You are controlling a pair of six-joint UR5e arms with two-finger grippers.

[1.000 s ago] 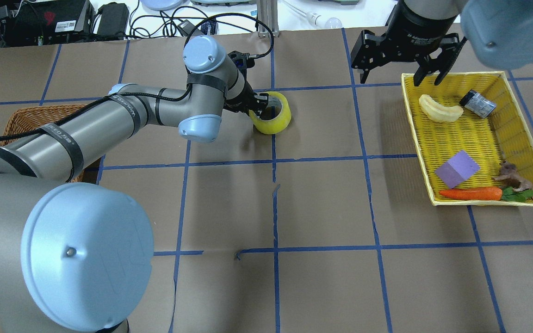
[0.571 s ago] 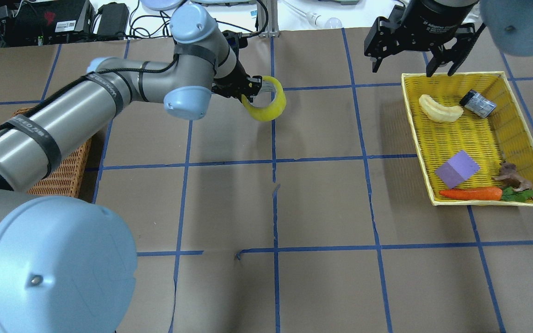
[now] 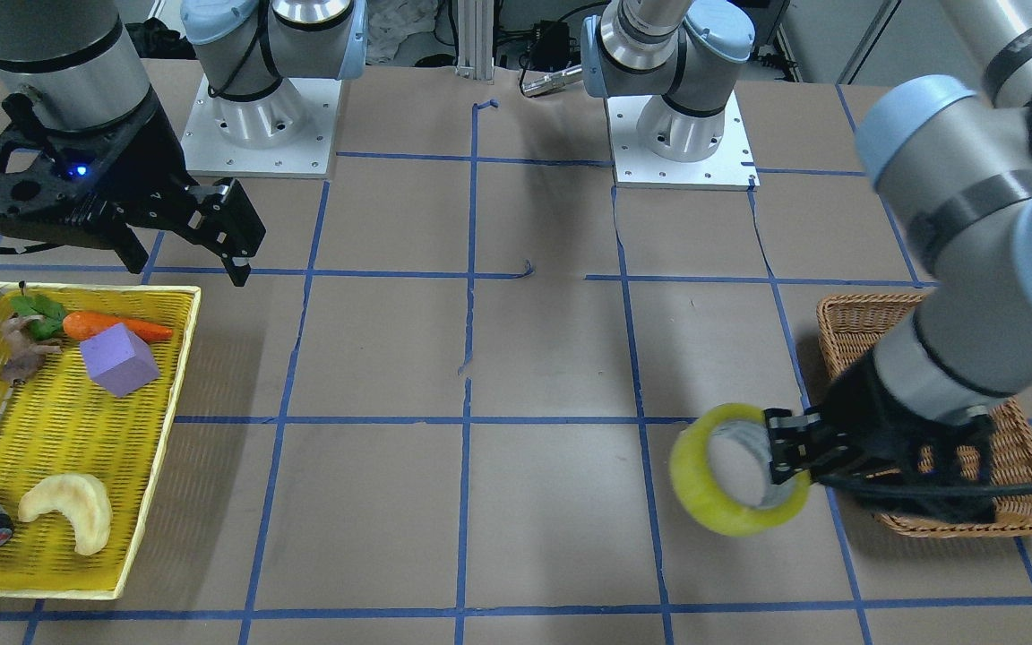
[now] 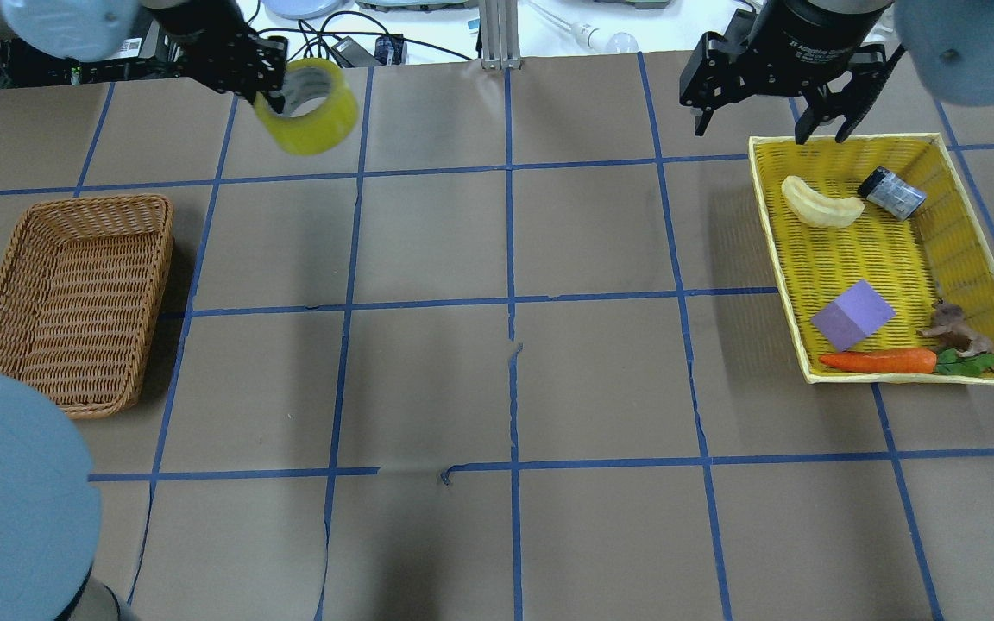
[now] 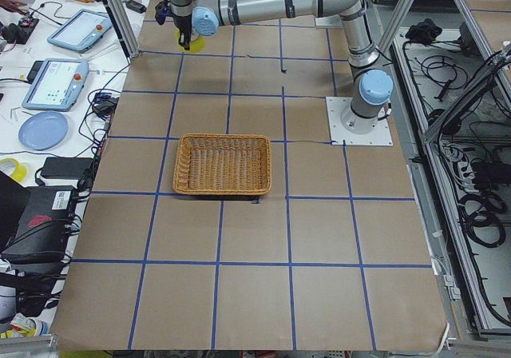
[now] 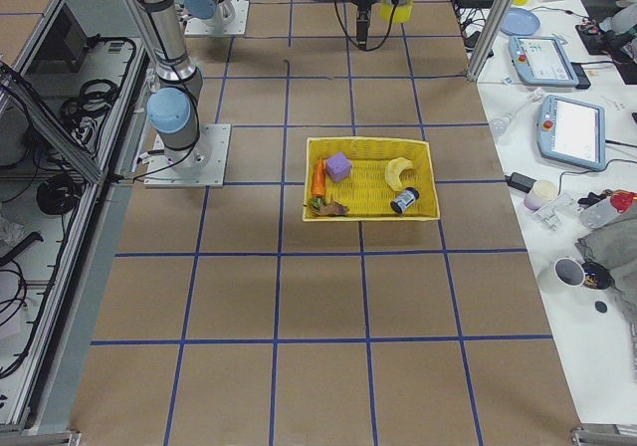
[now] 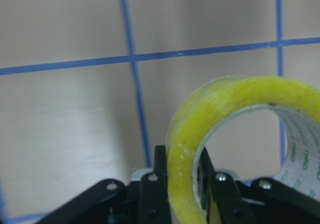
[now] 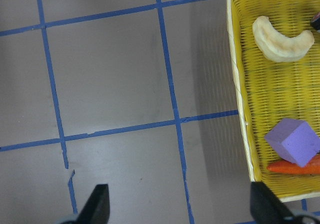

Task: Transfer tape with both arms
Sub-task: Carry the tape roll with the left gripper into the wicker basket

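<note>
The robot's left gripper should release the tape above the bottom of the brown wicker basket (image 3: 918, 396). The tape now hangs over the bare table, well away from the basket.
The tape (image 4: 314, 121) is a yellow translucent ring with a whitish core. My left gripper (image 4: 266, 86) is shut on its wall and holds it in the air over the table's far left part, beyond the wicker basket (image 4: 165, 259). In the left view the tape (image 3: 724, 511) hangs well away from the basket (image 3: 838, 309), held by the left gripper (image 3: 794, 452). The left wrist view shows the tape (image 7: 200, 124) pinched between the fingers (image 7: 154, 184). My right gripper (image 4: 769, 125) is open and empty, above the far edge of the yellow tray (image 4: 758, 185); it also shows in the right wrist view (image 8: 180, 209).
The yellow tray (image 3: 184, 358) holds a pale crescent (image 4: 820, 204), a silver-black jar (image 4: 891, 193), a purple cube (image 4: 852, 315), a carrot (image 4: 877, 360) and a small brown figure (image 4: 954, 328). Cables and devices lie past the table's far edge.
My left arm has swung left with the tape, from the table's far middle toward the wicker basket. The right gripper rose a little away from the tray, still open.
</note>
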